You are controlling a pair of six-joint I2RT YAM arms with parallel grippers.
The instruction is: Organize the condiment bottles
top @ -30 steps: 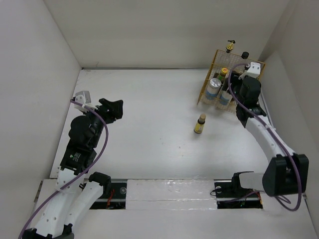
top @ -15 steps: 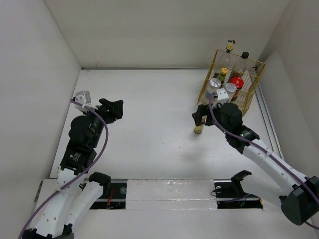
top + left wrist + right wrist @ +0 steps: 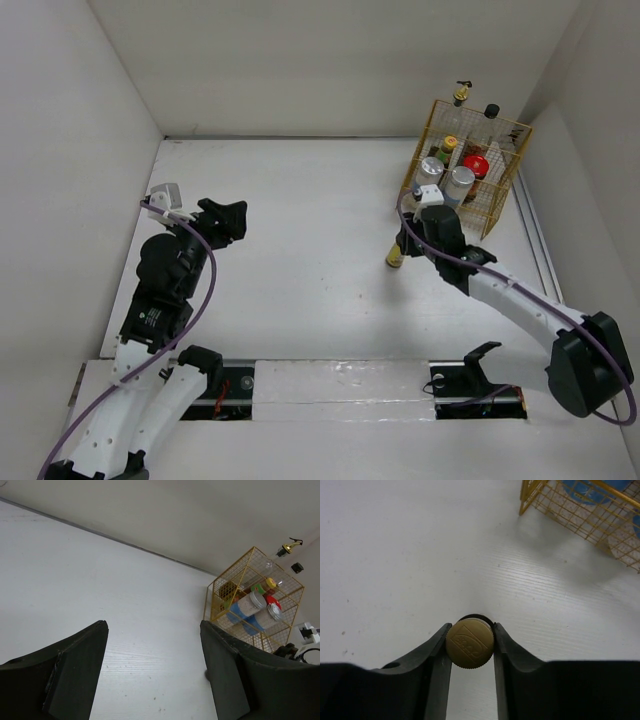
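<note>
The robot's right gripper should set the small yellow bottle down in the wire basket (image 3: 468, 211) in front of the red-lidded jar.
A small yellow bottle with a brown cap (image 3: 395, 260) stands on the white table in front of the basket. My right gripper (image 3: 403, 246) is shut on it; in the right wrist view both fingers press the ribbed cap (image 3: 469, 643) from either side, the right gripper (image 3: 471, 626) coming from above. Two silver-lidded shakers (image 3: 431, 171) (image 3: 460, 183), a red-lidded jar (image 3: 476, 165) and a yellow-capped bottle (image 3: 449, 145) stand in the yellow wire basket (image 3: 410, 192). A gold-spout bottle (image 3: 460, 95) and a black-capped one (image 3: 491, 111) rise at its back. My left gripper (image 3: 228, 218) hangs open at the left, nothing between its fingers (image 3: 80, 650).
The wire basket (image 3: 214, 587) sits in the far right corner, close to the back and right walls. White walls enclose the table on three sides. A corner of the basket (image 3: 522, 500) shows just beyond the held bottle.
My right arm swung from the basket down to the small bottle on the table, opened wide, then closed on its cap. The left arm has not moved.
</note>
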